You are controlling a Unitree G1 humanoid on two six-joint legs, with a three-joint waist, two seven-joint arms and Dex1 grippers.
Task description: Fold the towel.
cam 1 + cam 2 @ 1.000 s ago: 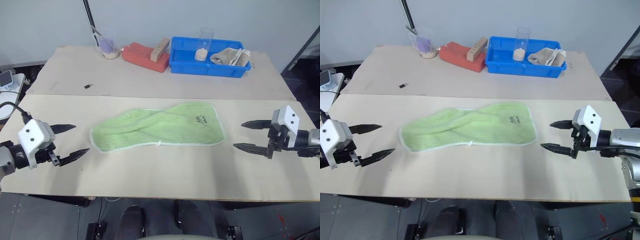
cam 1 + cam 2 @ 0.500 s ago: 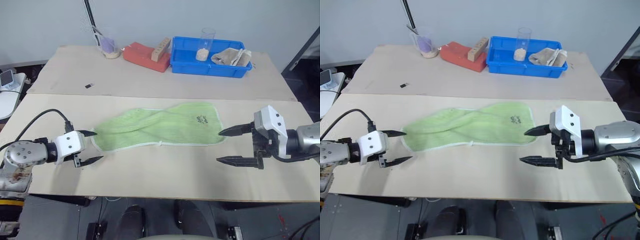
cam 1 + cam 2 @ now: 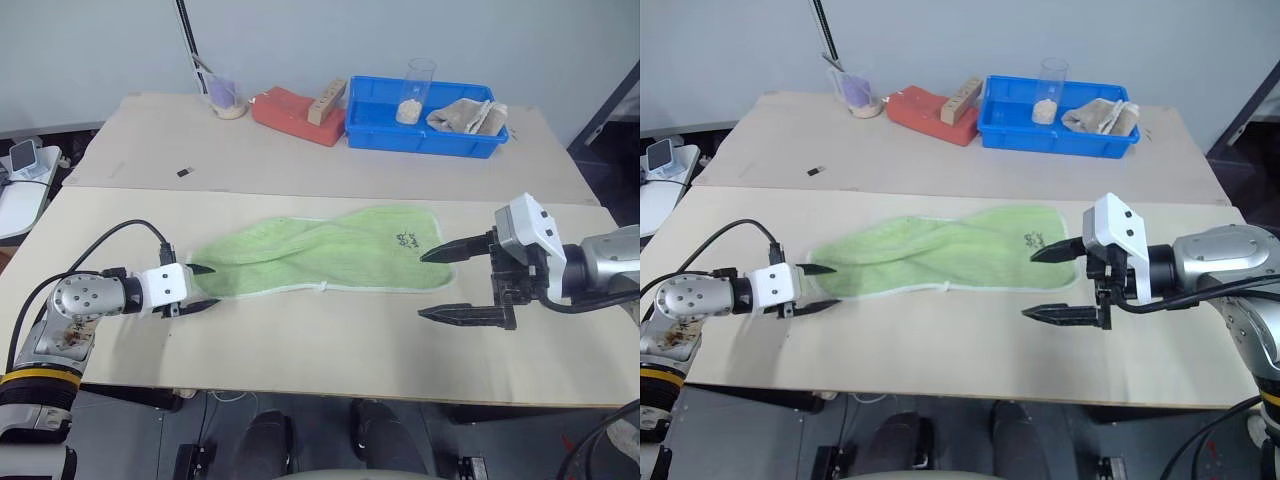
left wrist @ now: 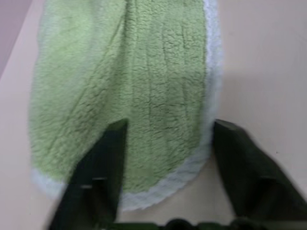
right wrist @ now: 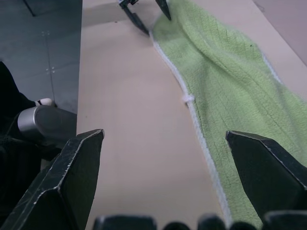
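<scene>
The robot's right gripper should close on the towel's near corner [image 3: 447,289], at the end with the dark printed mark, across from the left gripper.
The light green towel [image 3: 320,250] lies flat and lengthwise across the near table, with a dark printed mark [image 3: 404,239] near its right end and a small white loop [image 5: 187,99] on its near edge. My left gripper [image 3: 207,286] is low at the towel's left end. In the left wrist view its two fingers [image 4: 112,158] straddle the white-edged end of the towel [image 4: 144,72] with a gap between them. My right gripper [image 3: 424,285] stands wide open at the towel's right end, upper finger over the edge, lower finger above bare table.
On the far table stand a blue bin [image 3: 425,135] holding a beige cloth [image 3: 467,113] and a clear cup [image 3: 412,90], a red block [image 3: 290,110] with a wooden piece on it, and a cup [image 3: 222,95]. A small dark item [image 3: 183,172] lies at the far left.
My left gripper came forward and down to the towel's left end, and its fingers narrowed around it. My right gripper moved left to the towel's right end and stayed open.
</scene>
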